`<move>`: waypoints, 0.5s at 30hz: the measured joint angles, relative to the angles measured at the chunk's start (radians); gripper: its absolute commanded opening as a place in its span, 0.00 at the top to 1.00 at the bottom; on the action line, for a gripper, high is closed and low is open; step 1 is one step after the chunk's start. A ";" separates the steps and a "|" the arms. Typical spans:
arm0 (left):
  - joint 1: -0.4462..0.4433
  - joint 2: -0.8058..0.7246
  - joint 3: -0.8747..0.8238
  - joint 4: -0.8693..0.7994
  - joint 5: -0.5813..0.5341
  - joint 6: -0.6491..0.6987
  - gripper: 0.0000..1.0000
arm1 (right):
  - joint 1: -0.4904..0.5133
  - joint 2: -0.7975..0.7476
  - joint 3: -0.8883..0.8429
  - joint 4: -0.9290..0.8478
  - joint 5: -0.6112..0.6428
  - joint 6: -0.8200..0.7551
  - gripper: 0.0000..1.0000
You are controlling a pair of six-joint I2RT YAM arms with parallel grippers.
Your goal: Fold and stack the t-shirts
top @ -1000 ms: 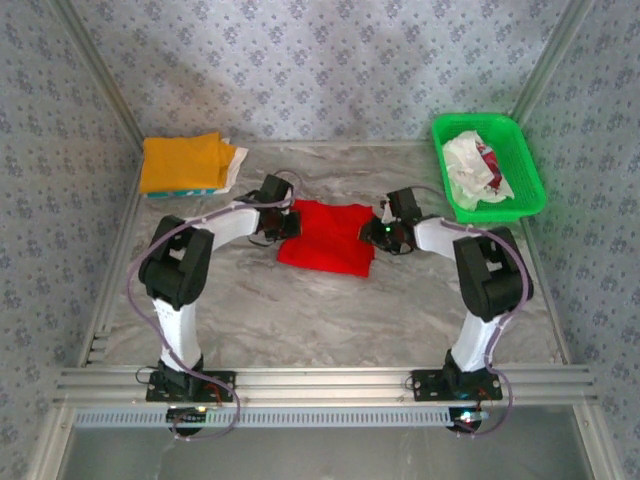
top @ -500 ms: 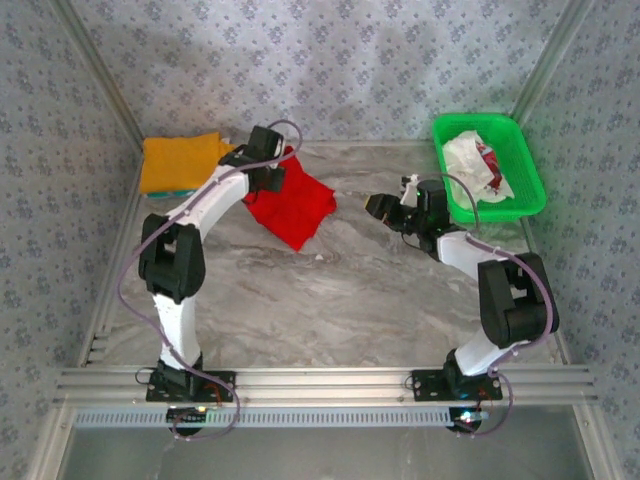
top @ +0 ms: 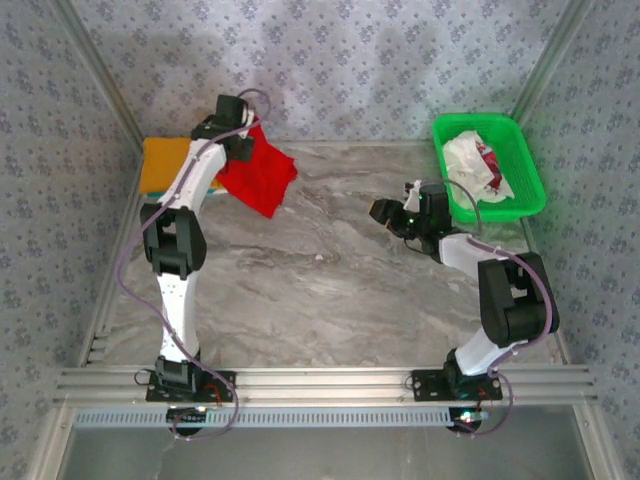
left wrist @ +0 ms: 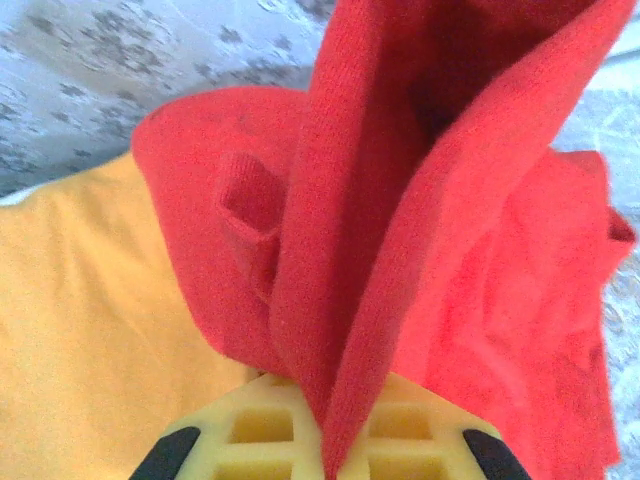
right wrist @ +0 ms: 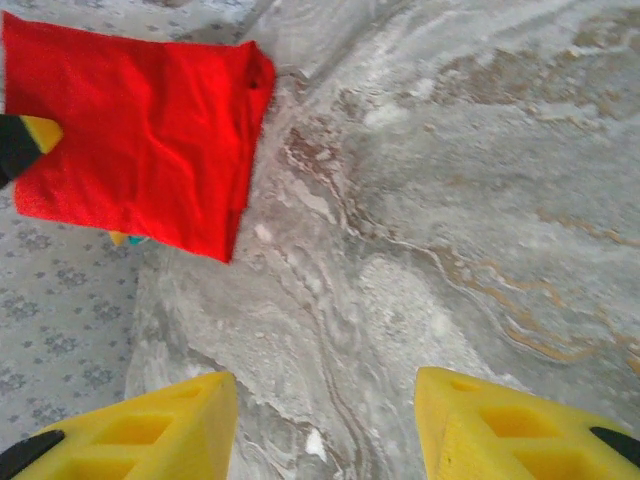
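My left gripper will release the red t-shirt squarely on top of the folded orange-yellow t-shirt (top: 196,157) (left wrist: 115,290).
My left gripper (top: 243,148) is shut on a folded bright red t-shirt (top: 258,175), which hangs in the air at the back left, partly over a folded orange-yellow t-shirt (top: 163,165) on the table. In the left wrist view the red cloth (left wrist: 400,200) is pinched between the yellow pads (left wrist: 250,430), with the orange-yellow t-shirt (left wrist: 90,330) below it. My right gripper (top: 383,210) hovers over bare table at mid right, open and holding nothing. Its wrist view has the red t-shirt (right wrist: 140,130) far ahead of the open gripper (right wrist: 325,420). A crumpled white t-shirt with red marks (top: 470,165) lies in the basket.
The green mesh basket (top: 497,212) stands at the back right, just behind my right arm. Patterned walls close in the grey marbled table (top: 330,290) at the back and both sides. An aluminium rail (top: 320,380) runs along the near edge.
The left arm lifted the red t-shirt off the middle of the table and carried it back and left toward the orange-yellow one. The right gripper opened and drew away to the right.
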 measured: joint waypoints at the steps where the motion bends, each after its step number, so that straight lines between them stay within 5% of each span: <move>1: 0.008 0.010 0.031 -0.013 0.005 0.002 1.00 | -0.005 0.000 -0.013 -0.003 0.001 0.000 0.48; 10: 0.090 0.167 0.453 -0.149 0.104 0.009 1.00 | -0.022 -0.011 -0.067 -0.047 0.010 -0.007 0.48; 15: 0.180 0.196 0.519 -0.198 0.197 0.002 1.00 | -0.031 -0.049 -0.077 -0.082 0.025 -0.021 0.47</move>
